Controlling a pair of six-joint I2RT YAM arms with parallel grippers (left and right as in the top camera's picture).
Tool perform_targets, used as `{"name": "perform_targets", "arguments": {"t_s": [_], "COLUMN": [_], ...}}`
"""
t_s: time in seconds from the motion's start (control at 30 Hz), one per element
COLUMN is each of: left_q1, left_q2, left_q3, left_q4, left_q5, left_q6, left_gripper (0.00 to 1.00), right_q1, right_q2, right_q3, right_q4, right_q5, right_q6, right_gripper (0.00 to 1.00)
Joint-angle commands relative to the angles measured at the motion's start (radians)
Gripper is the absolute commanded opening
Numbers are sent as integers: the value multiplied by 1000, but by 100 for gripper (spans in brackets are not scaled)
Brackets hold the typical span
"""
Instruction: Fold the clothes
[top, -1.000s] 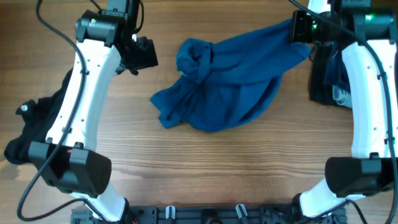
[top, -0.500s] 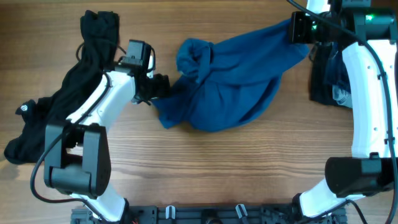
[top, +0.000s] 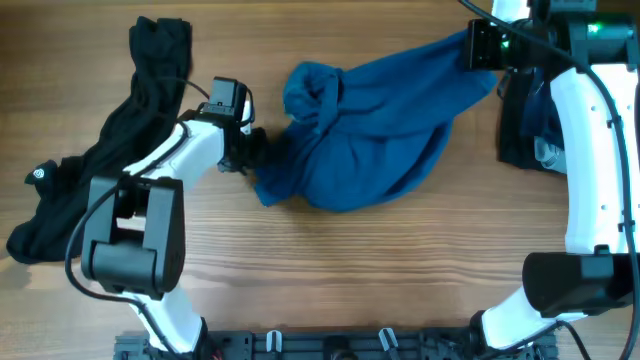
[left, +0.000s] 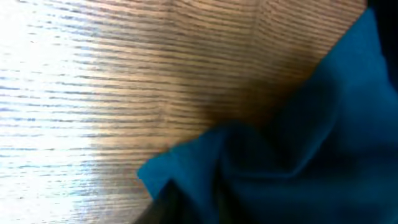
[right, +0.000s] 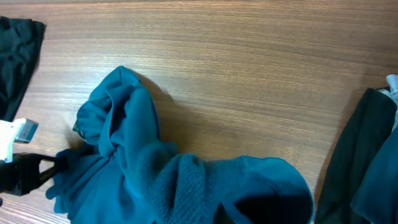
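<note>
The robot's right gripper should release the far corner of the blue garment (top: 454, 52) on the wooden table, just to the left of the far end of the dark clothes on the right.
A crumpled blue garment (top: 370, 130) lies mid-table, stretched up toward the back right. My left gripper (top: 257, 150) sits low at its left edge, shut on a fold of the blue cloth (left: 292, 155); one dark finger (left: 165, 208) shows at the bottom of the left wrist view. My right gripper (top: 480, 48) is at the back right, shut on the garment's far corner. The bunched blue fabric (right: 199, 180) fills the bottom of the right wrist view and hides the right fingers. The left gripper (right: 40, 171) also shows there, at the cloth's edge.
A black garment (top: 100, 160) is heaped along the left side, running to the back (right: 15, 50). Dark clothes (top: 525, 120) are piled at the right edge (right: 367, 155). Bare wooden table (top: 350, 280) lies in front of the blue garment.
My left arm swung from the back left down to the blue garment's left edge, and its jaws went from open to shut on the cloth. The right arm stayed still.
</note>
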Motion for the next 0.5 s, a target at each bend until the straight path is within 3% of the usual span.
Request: {"name": "perform_targets", "arguments": {"t_s": [0.0,0.2,0.47], "left_q1": [15,107,279], "left_q2": [9,-135,-420], "left_q3": [4,192,619], "left_q4": [16,-135,-337], "left_q5": [4,4,-49], "left_q6": [-20,-17,17], "left_gripper": [4,4,4], "right_q1": [-7,-13,-111], "right_q2": [-11,-45,-195], "right_q3": [12,21,27], "right_q4": [10,11,10], "right_q5": [-19,-20,-105], "right_q6": [-20,-20,-17], "right_gripper": [4,4,4]}}
